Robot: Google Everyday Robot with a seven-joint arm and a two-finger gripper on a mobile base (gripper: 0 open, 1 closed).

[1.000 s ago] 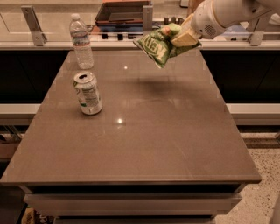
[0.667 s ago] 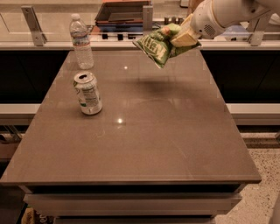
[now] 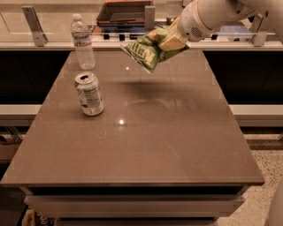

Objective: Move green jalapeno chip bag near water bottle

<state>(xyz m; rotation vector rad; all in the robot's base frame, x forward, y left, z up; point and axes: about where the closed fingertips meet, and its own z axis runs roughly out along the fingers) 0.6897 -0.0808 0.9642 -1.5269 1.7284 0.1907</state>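
I need to release the green jalapeno chip bag with my gripper close beside the water bottle, just beyond the soda can [image 3: 112, 64].
The green jalapeno chip bag [image 3: 148, 50] hangs in the air above the far middle of the brown table [image 3: 146, 137], tilted down to the left. My gripper [image 3: 170, 40] comes in from the upper right on a white arm and is shut on the bag's right end. The water bottle [image 3: 82, 42] stands upright at the table's far left corner, well to the left of the bag.
A green-and-white soda can [image 3: 89, 94] stands upright on the left side, in front of the bottle. A counter with metal brackets [image 3: 34, 20] and a dark tray [image 3: 126, 13] runs behind the table. Speckled floor shows at the lower right.
The gripper has carried the bag a little to the left, toward the bottle. The bottle and can have not moved.
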